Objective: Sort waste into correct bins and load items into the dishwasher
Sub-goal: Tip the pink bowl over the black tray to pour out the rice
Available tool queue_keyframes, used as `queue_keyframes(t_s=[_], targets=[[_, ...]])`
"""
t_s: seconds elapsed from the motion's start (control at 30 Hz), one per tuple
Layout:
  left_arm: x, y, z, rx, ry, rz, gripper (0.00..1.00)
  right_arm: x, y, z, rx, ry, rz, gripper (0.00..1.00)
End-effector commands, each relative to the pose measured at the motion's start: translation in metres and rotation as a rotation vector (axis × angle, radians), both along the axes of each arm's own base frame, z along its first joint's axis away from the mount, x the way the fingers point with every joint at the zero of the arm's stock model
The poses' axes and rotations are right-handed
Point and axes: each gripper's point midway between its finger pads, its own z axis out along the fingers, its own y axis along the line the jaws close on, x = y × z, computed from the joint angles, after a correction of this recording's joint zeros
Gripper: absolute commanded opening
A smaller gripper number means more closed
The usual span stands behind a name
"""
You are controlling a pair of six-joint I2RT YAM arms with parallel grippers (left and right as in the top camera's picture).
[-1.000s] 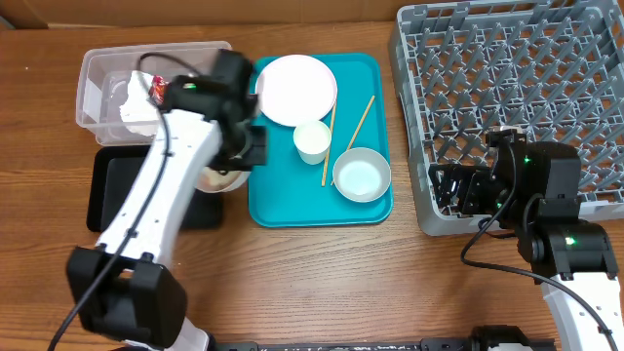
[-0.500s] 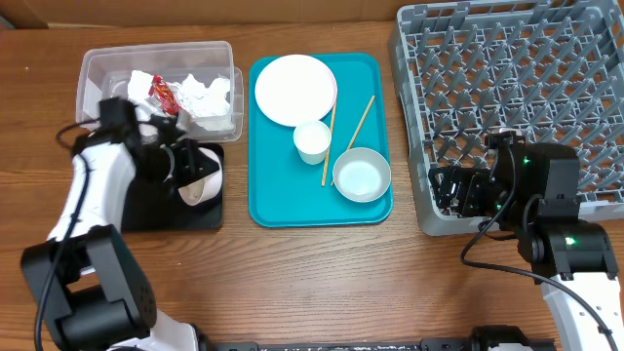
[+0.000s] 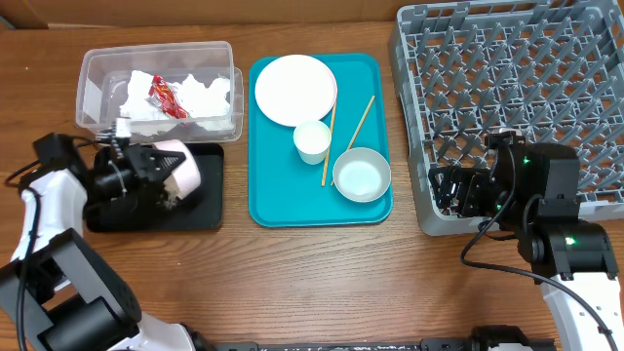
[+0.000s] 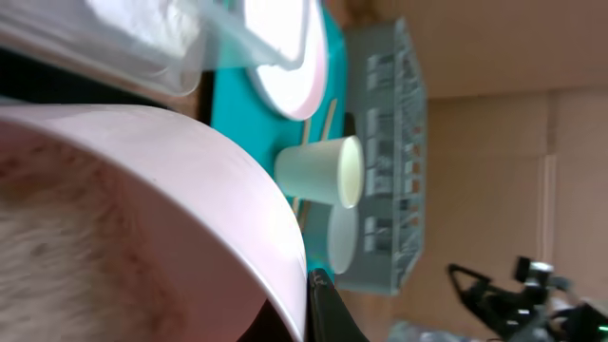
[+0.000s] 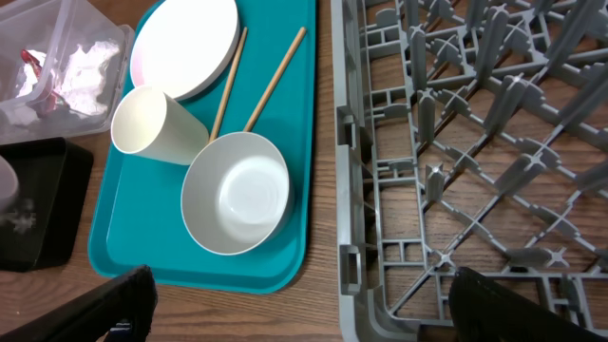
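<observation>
I should use my left gripper to set the pale pink bowl free on the teal tray's front corner [image 3: 287, 196] nearest the black tray. The bowl is now tipped over the black tray.
My left gripper [image 3: 146, 168] is shut on a pale pink bowl [image 3: 178, 168] and holds it tipped on its side over the black tray [image 3: 210, 210]. The bowl fills the lower left of the left wrist view [image 4: 142, 218], with the fingers at its rim. A few white specks lie on the black tray [image 5: 33, 204]. The clear tub [image 3: 93, 68] holds napkins [image 3: 205, 97] and the red wrapper [image 3: 162, 93]. The plate [image 3: 295, 90], cup [image 3: 312, 142], second bowl [image 3: 362, 175] and chopsticks [image 3: 359, 121] lie on the teal tray. My right gripper [image 3: 458, 190] is open and empty at the grey rack's [image 3: 517, 88] front left corner.
The teal tray [image 3: 278, 205] sits between the black tray and the rack. In the right wrist view the bowl [image 5: 237, 195], cup [image 5: 147, 123] and plate [image 5: 185, 47] lie left of the rack wall [image 5: 344, 190]. Bare wooden table runs along the front.
My left arm has swung left from the teal tray's edge, carrying the pink bowl over the black tray and tipping it on its side. The right arm has not moved.
</observation>
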Motion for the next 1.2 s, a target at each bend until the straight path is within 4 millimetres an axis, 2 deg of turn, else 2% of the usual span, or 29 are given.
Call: queue_keyframes(t_s=[0.0, 0.2, 0.63, 0.8, 1.07, 1.17], targets=[[0.0, 0.002, 0.023, -0.109, -0.092, 0.005, 0.04, 0.004, 0.002, 0.013, 0.002, -0.036, 0.012, 1.0], [-0.002, 0.013, 0.028, -0.161, -0.075, 0.052, 0.04, 0.006, 0.002, 0.015, 0.003, -0.049, 0.012, 1.0], [-0.005, 0.022, 0.066, -0.375, -0.166, 0.072, 0.04, 0.006, 0.002, 0.015, 0.003, -0.048, 0.012, 1.0], [-0.006, 0.025, 0.068, -0.427, -0.109, 0.098, 0.04, 0.006, 0.002, 0.015, 0.003, -0.048, 0.012, 1.0], [-0.003, 0.028, 0.066, -0.388, -0.138, 0.091, 0.04, 0.006, 0.002, 0.015, 0.002, -0.048, 0.012, 1.0], [-0.003, 0.028, 0.068, -0.424, -0.113, 0.096, 0.04, 0.006, 0.002, 0.015, 0.002, -0.048, 0.012, 1.0]])
